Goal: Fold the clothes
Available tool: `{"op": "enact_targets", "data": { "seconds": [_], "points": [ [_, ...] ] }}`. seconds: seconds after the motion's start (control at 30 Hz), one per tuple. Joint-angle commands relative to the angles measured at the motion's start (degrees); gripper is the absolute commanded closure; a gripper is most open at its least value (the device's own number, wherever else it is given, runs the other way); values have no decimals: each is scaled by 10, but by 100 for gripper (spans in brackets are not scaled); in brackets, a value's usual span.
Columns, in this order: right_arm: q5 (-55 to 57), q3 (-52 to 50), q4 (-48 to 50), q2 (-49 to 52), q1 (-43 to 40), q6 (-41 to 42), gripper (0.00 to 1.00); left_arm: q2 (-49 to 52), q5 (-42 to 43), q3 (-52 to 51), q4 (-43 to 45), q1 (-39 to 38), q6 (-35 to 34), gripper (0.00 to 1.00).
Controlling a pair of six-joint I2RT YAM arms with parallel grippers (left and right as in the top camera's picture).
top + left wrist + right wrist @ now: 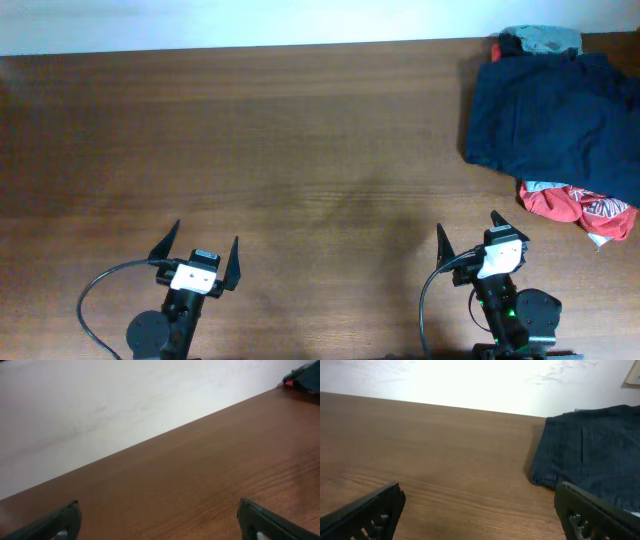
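Note:
The next step is for my right gripper to go to the dark navy garment's near edge [575, 180], just above the red garment with white print, and close there.
A pile of clothes lies at the table's far right. A dark navy garment [555, 115] is on top; it also shows in the right wrist view [590, 452]. A red garment with white print [580, 207] sticks out at the pile's near edge. A grey and red piece [537, 40] is at the far end. My left gripper [200, 245] is open and empty near the front left, its fingers showing in the left wrist view [157, 520]. My right gripper [470, 232] is open and empty near the front right, left of and nearer than the pile [480, 510].
The brown wooden table [280, 150] spreads between the arms and the pile. A pale wall [100, 405] runs along the table's far edge. Black cables loop beside each arm base at the front edge.

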Motion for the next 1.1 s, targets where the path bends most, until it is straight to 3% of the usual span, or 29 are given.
{"op": "enact_targets", "data": {
  "seconds": [0.0,1.07],
  "points": [
    [7,-7,2,-4,-4,3,2,-5,-3,-4,0,1,-6,1],
    [13,-7,2,-4,-4,3,2,-5,-3,-4,0,1,-6,1]
  ]
}}
